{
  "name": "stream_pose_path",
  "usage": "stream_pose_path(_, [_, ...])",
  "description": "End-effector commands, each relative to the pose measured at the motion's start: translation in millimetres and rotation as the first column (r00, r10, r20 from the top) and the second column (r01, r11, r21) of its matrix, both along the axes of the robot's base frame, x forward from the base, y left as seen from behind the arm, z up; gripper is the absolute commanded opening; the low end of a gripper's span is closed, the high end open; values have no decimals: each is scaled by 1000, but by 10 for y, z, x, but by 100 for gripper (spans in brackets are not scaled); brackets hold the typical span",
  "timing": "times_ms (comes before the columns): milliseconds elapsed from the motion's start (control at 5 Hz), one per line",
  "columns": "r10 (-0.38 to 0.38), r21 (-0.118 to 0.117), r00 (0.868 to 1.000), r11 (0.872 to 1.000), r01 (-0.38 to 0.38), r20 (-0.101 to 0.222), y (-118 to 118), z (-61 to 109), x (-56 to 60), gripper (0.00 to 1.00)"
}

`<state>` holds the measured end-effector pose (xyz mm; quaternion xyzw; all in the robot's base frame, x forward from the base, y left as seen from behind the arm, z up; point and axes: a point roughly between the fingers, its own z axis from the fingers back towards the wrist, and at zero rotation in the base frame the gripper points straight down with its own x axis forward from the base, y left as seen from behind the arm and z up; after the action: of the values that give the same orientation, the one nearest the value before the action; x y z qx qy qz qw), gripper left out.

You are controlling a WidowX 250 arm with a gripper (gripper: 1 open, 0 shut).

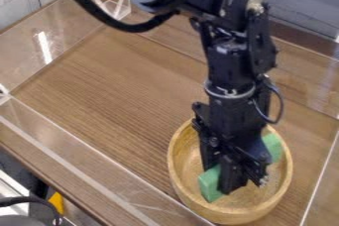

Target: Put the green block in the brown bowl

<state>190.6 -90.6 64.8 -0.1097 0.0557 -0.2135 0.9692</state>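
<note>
Next, I let go of the green block with my gripper on the bottom of the brown bowl, towards the bowl's near rim (223, 183).
The green block (212, 181) is a bright green bar lying tilted inside the brown bowl (183, 167), one end low at the front left and the other end (271, 147) showing to the right of the arm. My gripper (233, 178) reaches down into the bowl from above and is shut on the block's middle. The black fingers hide the block's centre and much of the bowl's floor. Whether the block's lower end touches the bowl floor is not clear.
The bowl stands at the front right of a wooden tabletop (119, 81). Clear acrylic walls (54, 42) ring the table. A strip of the table's front edge (54, 185) runs along the lower left.
</note>
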Motion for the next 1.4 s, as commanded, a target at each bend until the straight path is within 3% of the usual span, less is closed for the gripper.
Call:
stream_pose_path(0, [46,-8,999,999,-46,22,-78,17,108,0])
stream_pose_path(200, [99,-10,995,995,-99,20,-139,2,169,0])
stream_pose_path(800, [47,-19,999,999,-47,12,29,-3,63,0])
stream_pose_path(1000, [140,-19,990,990,-140,9,83,-36,68,0])
stream_pose_path(1200, [231,-20,973,973,-231,5,124,-60,72,0])
